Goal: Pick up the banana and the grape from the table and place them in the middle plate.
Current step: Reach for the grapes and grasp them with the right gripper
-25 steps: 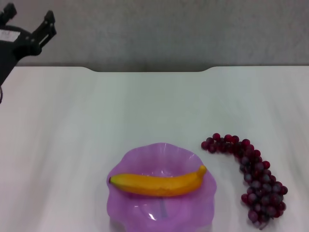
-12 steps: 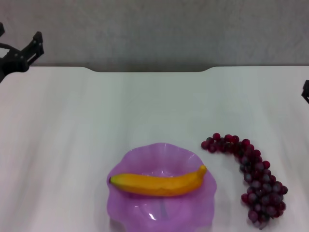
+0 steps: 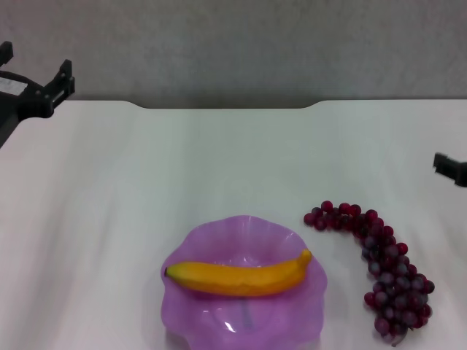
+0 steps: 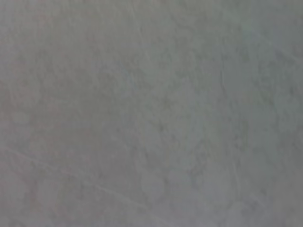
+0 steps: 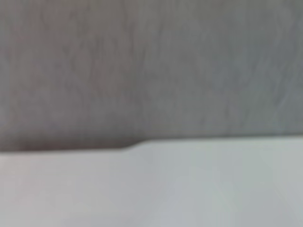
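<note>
The robot's right gripper will next move to the grape bunch's bend (image 3: pixel 373 222), between its thin far end and its thick near end, and close there.
In the head view the yellow-orange banana (image 3: pixel 239 275) lies across the translucent purple scalloped middle plate (image 3: pixel 211 321) at the near middle of the white table (image 3: pixel 182 168). The dark red grape bunch (image 3: pixel 379 259) lies on the table to the right of the plate. My left gripper (image 3: pixel 35 79) is raised at the far left, open and empty. Only the tip of my right gripper (image 3: pixel 451 168) shows at the right edge, above and beyond the grapes.
The table's far edge has a shallow notch (image 3: pixel 226 106) before a grey wall. The right wrist view shows the table edge (image 5: pixel 142 142) and wall; the left wrist view shows only grey wall.
My left gripper has dropped and shifted at the far left. My right gripper has come further into view at the right edge, lower than before. Banana, plate and grapes have not moved.
</note>
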